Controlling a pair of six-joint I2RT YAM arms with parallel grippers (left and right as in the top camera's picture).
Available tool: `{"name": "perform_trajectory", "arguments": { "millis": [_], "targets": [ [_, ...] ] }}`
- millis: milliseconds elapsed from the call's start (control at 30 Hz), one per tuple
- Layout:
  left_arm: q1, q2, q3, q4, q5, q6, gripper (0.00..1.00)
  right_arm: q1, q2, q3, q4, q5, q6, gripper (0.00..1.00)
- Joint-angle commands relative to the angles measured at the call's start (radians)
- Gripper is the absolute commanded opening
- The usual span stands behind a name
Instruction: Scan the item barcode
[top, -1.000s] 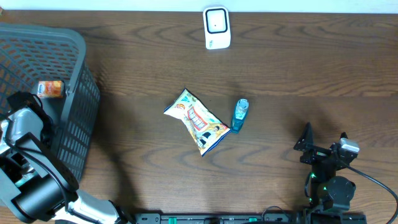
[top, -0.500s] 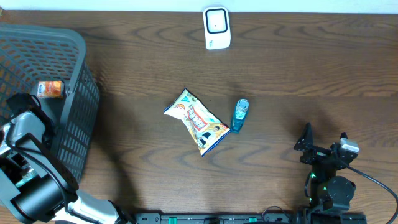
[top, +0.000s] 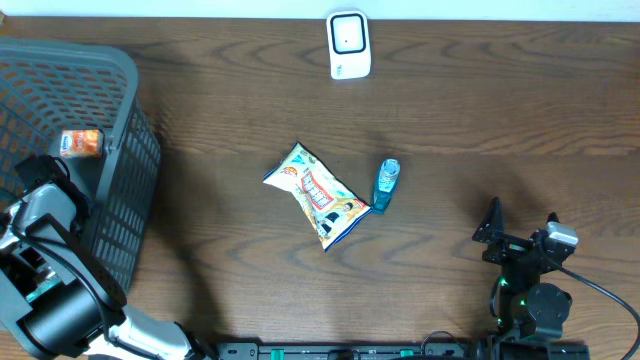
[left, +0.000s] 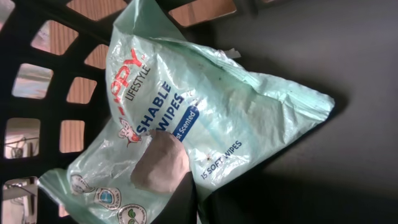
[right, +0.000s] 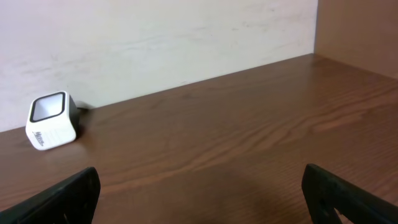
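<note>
My left gripper is closed on the pack's lower edge and the pack is crooked. I need to open, back away and grip the pack across its width (left: 171, 121).
A pale green pack of wipes (left: 205, 106) fills the left wrist view, lying against the dark basket floor and mesh wall. My left gripper (left: 177, 182) is shut on its lower edge; both dark fingertips show there, just below a pinkish-grey patch on the pack. No barcode shows on this face. Overhead, the left arm (top: 42, 215) reaches down inside the grey basket (top: 128, 120). The white scanner (top: 349, 44) stands at the table's far edge, also the scanner (right: 52, 121) in the right wrist view. My right gripper (top: 522, 222) rests open and empty near the front right.
A yellow snack bag (top: 318, 194) and a small blue bottle (top: 386, 184) lie side by side mid-table. An orange packet (top: 80, 142) sits in the basket beyond the left arm. A pale wall (right: 161, 37) rises behind the scanner.
The left gripper has closed onto the wipes pack, and the left arm has sunk slightly toward the front of the basket. The right arm has stayed put.
</note>
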Motion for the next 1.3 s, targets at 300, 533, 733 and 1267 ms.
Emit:
{"name": "perform_trajectory", "arguments": {
  "millis": [300,533,733,1267],
  "targets": [
    [-0.115,0.001,0.103,0.008,0.346,0.059,0.07,-0.005,-0.005,-0.001,-0.003,0.002,-0.008,0.99],
    [-0.147,-0.021,0.111,0.012,0.354,-0.005,0.07,-0.005,-0.005,-0.001,-0.003,0.002,-0.007,0.99],
    [-0.147,-0.071,0.116,0.013,0.378,0.064,0.58,-0.005,-0.005,-0.001,-0.003,0.002,-0.008,0.99],
    [-0.132,-0.241,0.108,0.02,0.374,0.288,1.0,-0.005,-0.005,-0.001,-0.003,0.002,-0.007,0.99]
  ]
}}
